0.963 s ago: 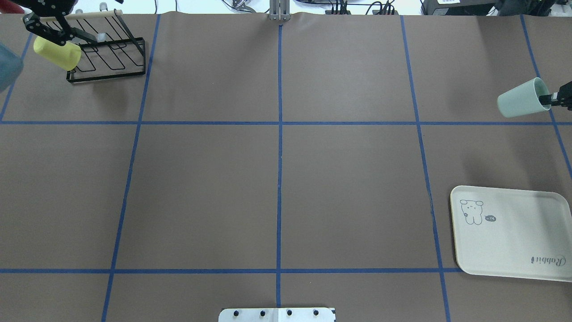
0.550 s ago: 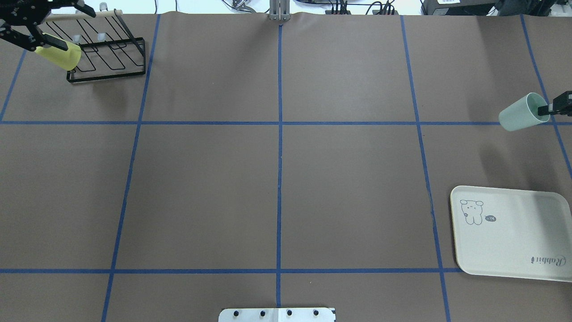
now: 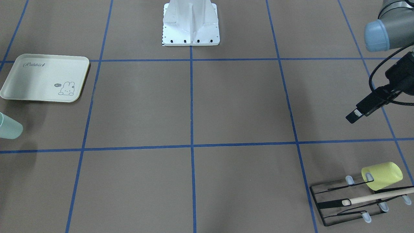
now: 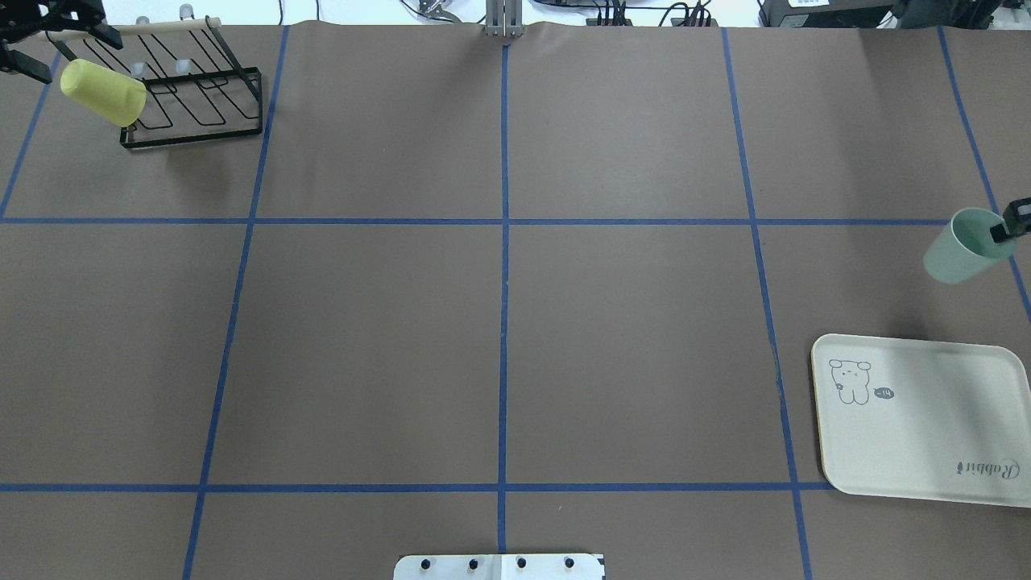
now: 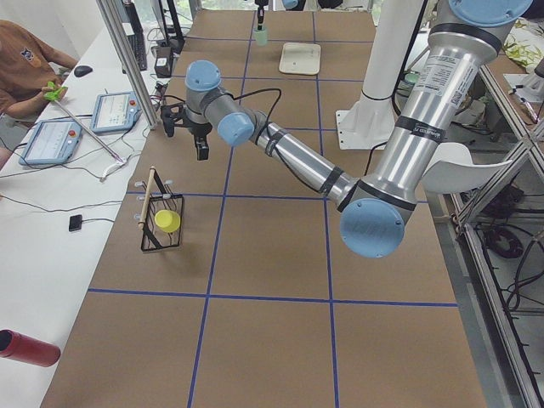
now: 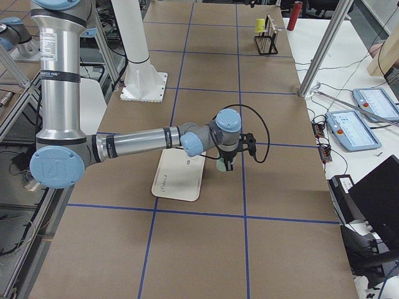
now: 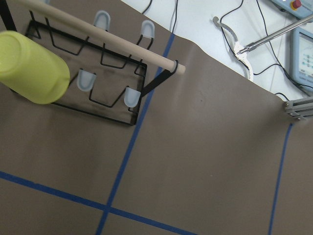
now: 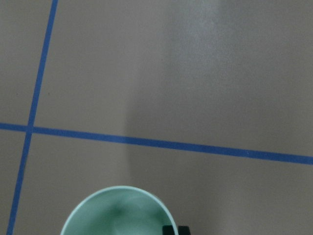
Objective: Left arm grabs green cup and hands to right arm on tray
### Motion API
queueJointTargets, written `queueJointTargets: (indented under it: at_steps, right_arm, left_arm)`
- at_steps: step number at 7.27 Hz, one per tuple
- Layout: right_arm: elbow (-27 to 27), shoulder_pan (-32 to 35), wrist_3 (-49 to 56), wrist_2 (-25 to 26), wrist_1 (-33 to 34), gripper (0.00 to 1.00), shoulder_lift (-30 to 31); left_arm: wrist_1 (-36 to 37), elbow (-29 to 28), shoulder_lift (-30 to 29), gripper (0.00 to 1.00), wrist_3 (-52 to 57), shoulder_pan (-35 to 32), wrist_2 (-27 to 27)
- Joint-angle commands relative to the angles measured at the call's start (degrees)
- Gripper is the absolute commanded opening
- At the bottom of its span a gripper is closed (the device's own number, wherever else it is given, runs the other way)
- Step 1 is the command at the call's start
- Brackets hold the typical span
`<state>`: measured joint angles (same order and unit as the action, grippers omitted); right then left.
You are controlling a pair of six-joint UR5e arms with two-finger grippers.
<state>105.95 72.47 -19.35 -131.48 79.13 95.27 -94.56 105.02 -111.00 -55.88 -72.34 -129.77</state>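
Next, my right gripper sets the green cup down on the cream tray point(image 3: 42, 76) between the lettering and the speech bubble.
The pale mint-green cup point(image 4: 962, 251) hangs tilted at the table's right edge, above the table and just beyond the cream rabbit tray point(image 4: 918, 419). My right gripper point(image 4: 1008, 229) is shut on the cup's rim, one finger inside. The cup's mouth shows in the right wrist view point(image 8: 117, 215), and the cup shows at the front-facing view's left edge point(image 3: 9, 128). My left gripper point(image 4: 52, 44) is open and empty at the far left corner, above the rack and beside the yellow-green cup point(image 4: 103, 91).
A black wire rack point(image 4: 201, 105) with a wooden bar stands at the far left and holds the yellow-green cup point(image 3: 383, 174) on a prong. The robot's white base plate point(image 4: 499, 566) is at the near middle edge. Blue tape lines grid the brown table.
My right gripper has carried the green cup nearer to the tray, and the cup now hangs more upright. My left gripper has drawn back from the yellow-green cup toward the corner.
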Motion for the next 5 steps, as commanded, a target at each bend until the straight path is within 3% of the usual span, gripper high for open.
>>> queueJointTargets:
  at_steps: [1,3,5]
  right_arm:
    - [6.63,-2.31,2.56,1.66,4.64,0.0,6.92]
    - [7.07,-5.91,1.08,0.79,-4.72,0.0,12.89]
    - [7.08,-11.53,0.72,0.52,-12.99,0.0,16.95]
  left_arm:
    - [10.25,5.0,3.39,1.0,13.82,0.01,2.77]
    - [10.27,8.17,7.45,1.0,15.88,0.35,2.33]
    - [10.27,8.62,7.73,1.0,15.89,0.44,2.33]
